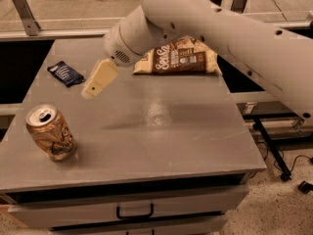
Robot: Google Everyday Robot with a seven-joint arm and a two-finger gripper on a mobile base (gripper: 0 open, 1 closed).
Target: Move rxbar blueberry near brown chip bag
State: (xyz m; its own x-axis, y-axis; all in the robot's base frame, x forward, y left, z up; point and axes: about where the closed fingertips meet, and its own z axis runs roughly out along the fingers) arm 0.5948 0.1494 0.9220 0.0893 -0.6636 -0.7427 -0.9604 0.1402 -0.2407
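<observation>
My gripper needs to go next to the rxbar blueberry's middle (68, 74) and close there, because the bar has to move near the brown chip bag.
The rxbar blueberry (65, 73) is a small dark navy wrapper lying flat near the table's far left edge. The brown chip bag (178, 58) lies flat at the far middle-right of the table, partly hidden behind my arm. My gripper (91, 90) is cream-coloured and hangs tilted down-left above the table, just right of the rxbar and a little nearer the front. It holds nothing that I can see.
A tan-gold soda can (51, 132) stands at the front left of the grey table (161, 131). My white arm (220, 28) reaches in from the upper right over the chip bag. A drawer handle (134, 213) shows below the table's front edge.
</observation>
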